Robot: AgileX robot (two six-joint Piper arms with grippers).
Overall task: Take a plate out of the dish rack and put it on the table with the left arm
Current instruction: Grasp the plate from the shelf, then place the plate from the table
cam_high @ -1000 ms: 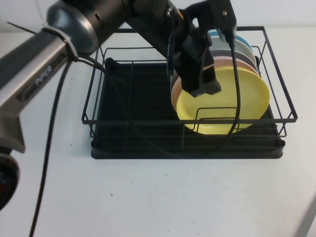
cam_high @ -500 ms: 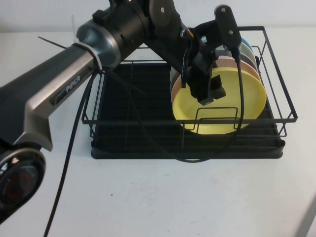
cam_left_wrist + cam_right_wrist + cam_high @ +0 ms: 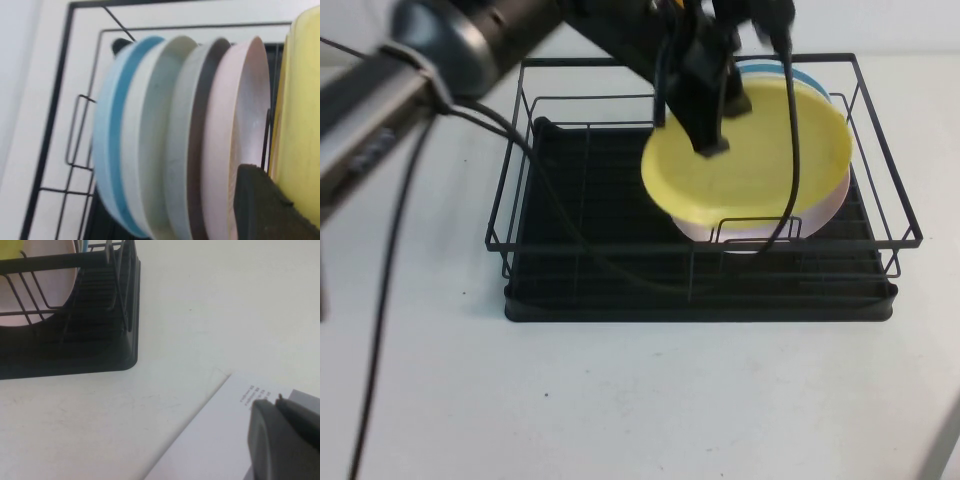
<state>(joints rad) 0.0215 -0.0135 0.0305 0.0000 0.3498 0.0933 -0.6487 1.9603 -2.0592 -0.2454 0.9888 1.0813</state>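
Next, I set the yellow plate on the white table (image 3: 681,421) in front of the middle of the dish rack with my left gripper.
The yellow plate (image 3: 760,160) is held above the row of plates in the black dish rack (image 3: 886,150), tilted face up. My left gripper (image 3: 708,125) is shut on the plate's rim at its top. In the left wrist view one black finger (image 3: 260,210) lies against the yellow plate (image 3: 305,100); the other finger is hidden behind it. The pink plate (image 3: 760,236) and the blue plate (image 3: 812,80) stay in the rack. My right gripper (image 3: 272,401) is shut and empty, low over a sheet of paper on the white table (image 3: 620,400), beside the rack's corner (image 3: 100,340).
Several plates stand on edge in the rack behind the yellow one: pink (image 3: 245,115), grey and blue (image 3: 115,140). The rack's left half shows only the ribbed tray (image 3: 590,230). A white paper sheet (image 3: 210,440) lies on the table by my right gripper.
The left gripper has lifted the yellow plate up and back out of its slot and tilted it flatter. The pink plate behind it now shows. The rack has not moved.
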